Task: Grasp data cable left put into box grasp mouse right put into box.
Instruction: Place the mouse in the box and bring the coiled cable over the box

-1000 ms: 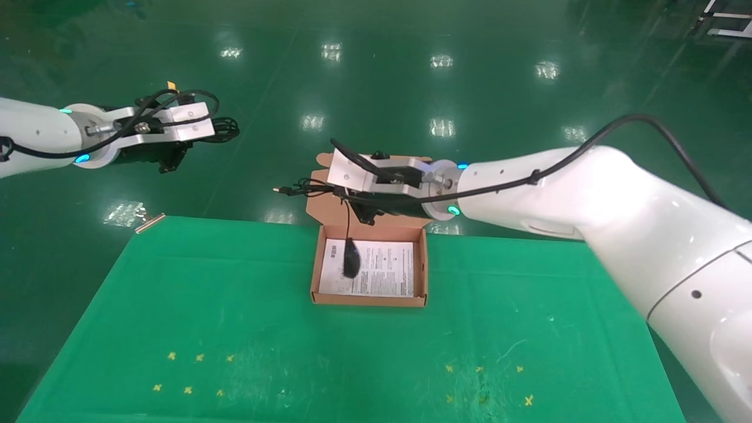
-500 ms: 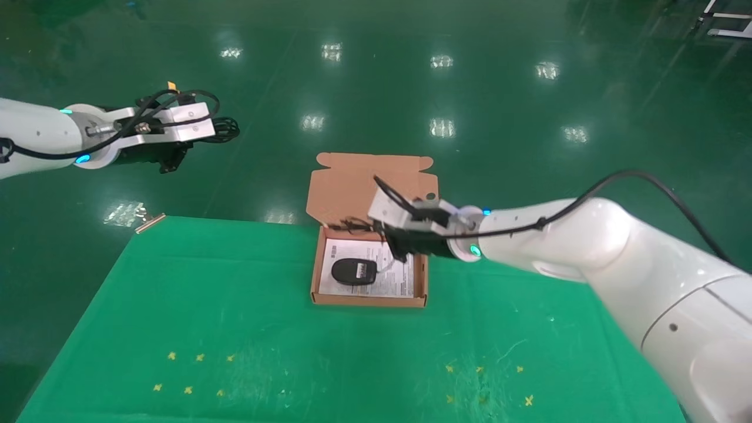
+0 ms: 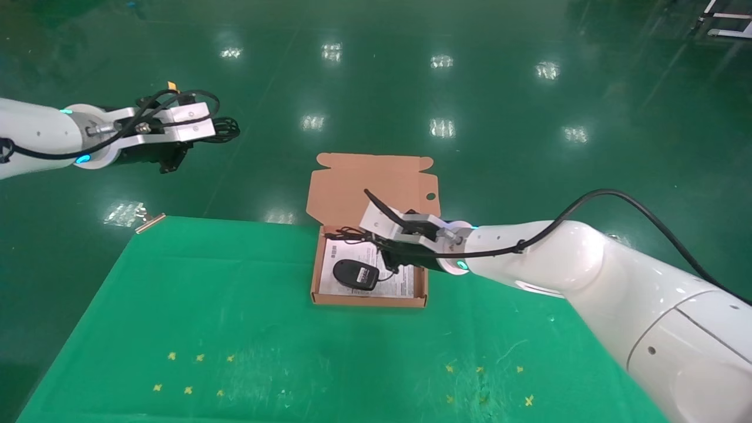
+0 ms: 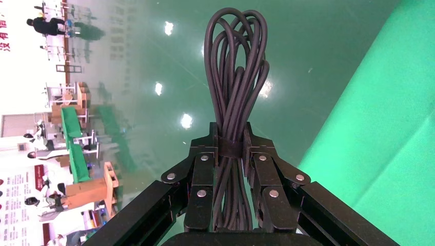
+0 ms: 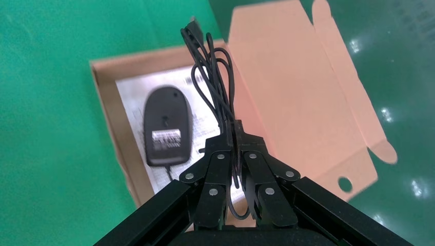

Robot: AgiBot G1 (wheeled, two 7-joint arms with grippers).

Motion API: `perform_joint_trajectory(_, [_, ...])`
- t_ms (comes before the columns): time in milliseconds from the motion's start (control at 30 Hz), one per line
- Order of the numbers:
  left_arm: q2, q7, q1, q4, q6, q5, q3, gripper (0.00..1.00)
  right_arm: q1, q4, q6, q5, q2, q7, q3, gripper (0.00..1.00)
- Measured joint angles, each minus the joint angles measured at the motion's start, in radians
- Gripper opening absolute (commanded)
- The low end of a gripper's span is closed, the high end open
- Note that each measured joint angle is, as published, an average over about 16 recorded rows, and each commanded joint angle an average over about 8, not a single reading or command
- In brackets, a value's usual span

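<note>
Next, I release the mouse's thin cord from my right gripper on the white sheet [image 3: 385, 257] [image 5: 219, 136] between the mouse and the far side of the box.
The open cardboard box [image 3: 418, 276] sits at the green table's far edge, lid folded back. The black mouse [image 3: 355, 274] lies in it upside down on the white sheet, white label up; it also shows in the right wrist view [image 5: 167, 123]. My right gripper [image 3: 383, 245] is low over the box's right part, shut on the mouse's thin cord [image 5: 218, 87], whose loops and USB plug reach toward the box's left wall. My left gripper [image 3: 202, 130] is raised over the floor at the far left, shut on the bundled data cable [image 4: 235, 72].
The green cloth table [image 3: 235, 329] carries small yellow cross marks near its front. The box lid [image 5: 292, 92] with a small round hole hangs over the table's far edge. A ceiling light's reflection [image 3: 124, 212] lies on the floor beyond the left corner.
My right gripper has come down and toward me over the box with the cord. The mouse, which hung from the cord, now lies in the box on its back. The left arm has not moved.
</note>
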State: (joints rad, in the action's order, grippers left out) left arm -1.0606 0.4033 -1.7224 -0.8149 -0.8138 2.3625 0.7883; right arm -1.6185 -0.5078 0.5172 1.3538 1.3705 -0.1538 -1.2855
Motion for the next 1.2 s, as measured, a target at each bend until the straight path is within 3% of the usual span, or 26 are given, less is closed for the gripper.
perform_joint_trajectory(100, [0.000, 0.000, 0.000, 0.000, 0.000, 0.000, 0.000, 0.00, -0.001, -0.009, -0.005, -0.012, 0.000, -0.009, -0.016, 0.00])
perform_joint_trajectory(133, [0.000, 0.000, 0.000, 0.000, 0.000, 0.000, 0.000, 0.00, -0.002, -0.011, -0.006, -0.015, 0.000, -0.011, -0.021, 0.05])
perform_joint_trajectory(367, [0.000, 0.000, 0.000, 0.000, 0.000, 0.000, 0.000, 0.00, -0.005, -0.026, -0.002, -0.035, -0.005, -0.021, -0.049, 0.93])
perform_joint_trajectory(400, [0.000, 0.001, 0.001, 0.000, 0.000, 0.000, 0.000, 0.00, -0.005, -0.029, -0.001, -0.037, -0.007, -0.022, -0.052, 1.00])
perform_joint_trajectory(867, [-0.040, -0.028, 0.047, 0.000, 0.021, -0.039, 0.008, 0.00, -0.022, -0.091, 0.005, -0.032, -0.066, -0.046, -0.073, 1.00])
perform_joint_trajectory(1200, [-0.130, -0.106, 0.140, 0.019, 0.107, -0.125, 0.020, 0.00, -0.066, -0.224, 0.005, 0.009, -0.213, -0.108, -0.092, 1.00])
